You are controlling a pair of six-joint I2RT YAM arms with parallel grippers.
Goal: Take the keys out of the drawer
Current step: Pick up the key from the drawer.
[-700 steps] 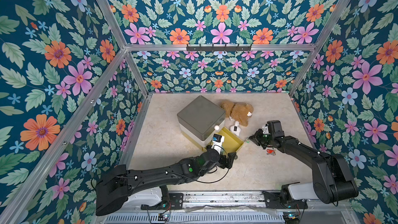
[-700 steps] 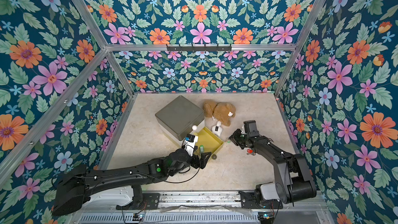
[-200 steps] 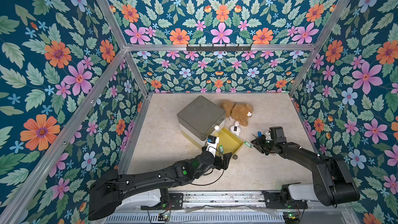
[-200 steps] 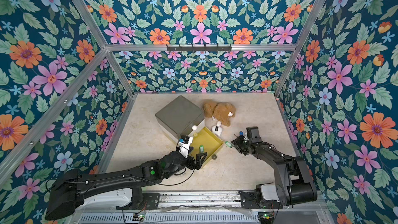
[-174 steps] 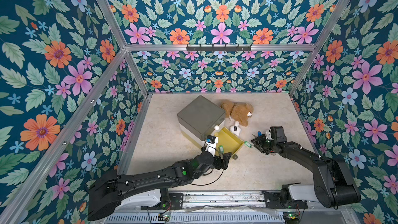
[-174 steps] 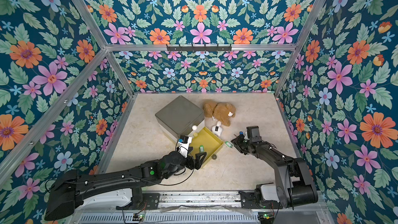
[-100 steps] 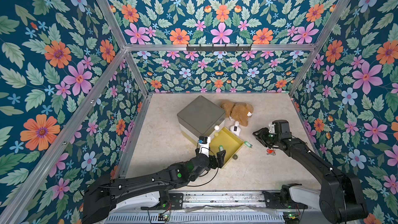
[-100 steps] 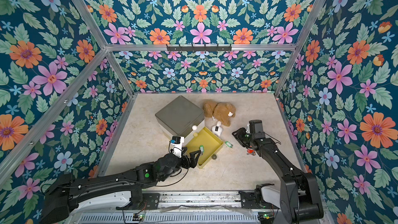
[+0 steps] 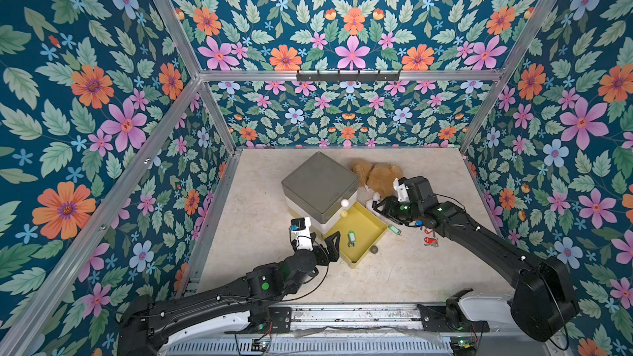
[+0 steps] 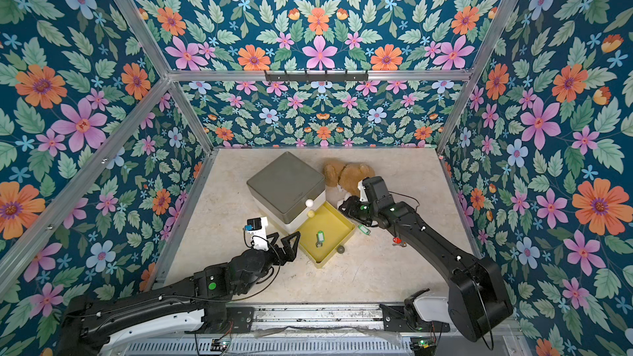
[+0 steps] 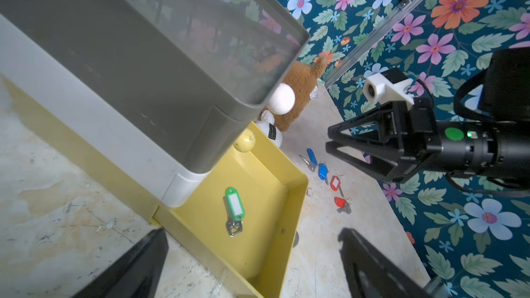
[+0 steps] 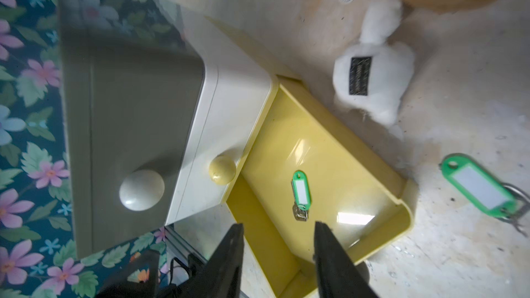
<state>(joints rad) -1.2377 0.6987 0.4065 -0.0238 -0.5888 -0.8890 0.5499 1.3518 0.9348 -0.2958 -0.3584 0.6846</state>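
Observation:
The green-tagged key is lying inside the yellow drawer. Next, my right gripper closes on the metal ring [image 9: 351, 245] [image 12: 301, 208] of that key.
The yellow drawer [image 9: 363, 222] stands pulled out of a small cabinet [image 9: 320, 183]. One of the keys, with a green tag [image 9: 350, 237] [image 12: 300, 192], lies inside it. Another green-tagged key [image 9: 394, 229] [image 12: 481, 187] lies on the table just right of the drawer. Two blue-tagged keys [image 11: 322, 171] and two red-tagged keys [image 11: 335, 182] [image 9: 430, 241] lie farther right. My right gripper [image 9: 378, 208] [image 12: 278, 225] hovers open and empty over the drawer's far right side. My left gripper [image 10: 286, 234] [image 11: 252, 233] is wide open and empty at the drawer's near left corner.
A brown plush bear [image 9: 376, 176] and a small white plush toy lie right behind the drawer, close to my right wrist. The cabinet has a grey top and round knobs [image 12: 142, 186]. A small grey knob [image 9: 374, 250] sticks out of the drawer's front. Floral walls enclose the table.
My right gripper opened wider, left the green-tagged key on the table and rose toward the drawer. My left gripper drew back from the drawer's front to its left corner.

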